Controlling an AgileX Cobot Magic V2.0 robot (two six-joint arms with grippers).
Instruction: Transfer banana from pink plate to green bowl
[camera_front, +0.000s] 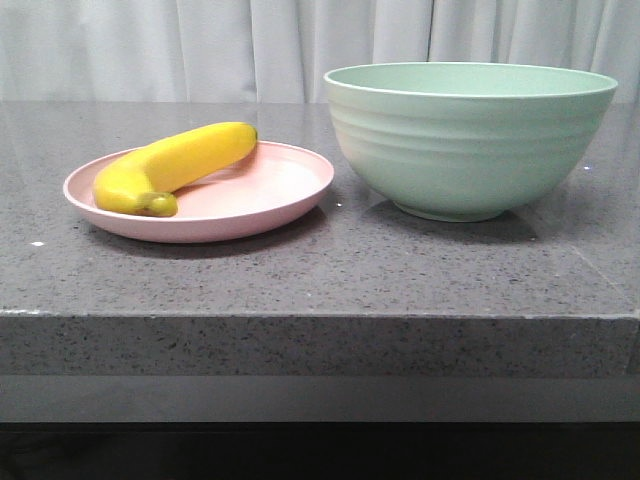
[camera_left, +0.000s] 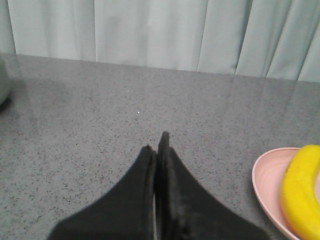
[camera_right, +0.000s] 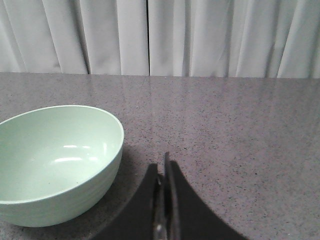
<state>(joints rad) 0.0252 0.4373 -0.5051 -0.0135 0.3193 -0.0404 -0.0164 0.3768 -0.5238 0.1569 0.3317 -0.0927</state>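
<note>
The yellow banana on the pink plate is next for my left gripper, which should go there and close on the banana's middle (camera_front: 178, 162) (camera_left: 299, 195), between its two ends.
The yellow banana (camera_front: 175, 165) lies across the pink plate (camera_front: 270, 195) on the left of the grey stone table, its dark tip toward the front. The green bowl (camera_front: 470, 140) stands empty to the right of the plate. Neither gripper shows in the front view. My left gripper (camera_left: 157, 145) is shut and empty over bare tabletop, with the plate (camera_left: 265, 185) and the banana (camera_left: 300, 195) off to one side. My right gripper (camera_right: 162, 162) is shut and empty beside the bowl (camera_right: 55, 160), not touching it.
Pale curtains (camera_front: 200, 45) hang behind the table. The table's front edge (camera_front: 320, 318) runs across the front view below the plate and bowl. A pale object (camera_left: 2, 80) shows at the edge of the left wrist view.
</note>
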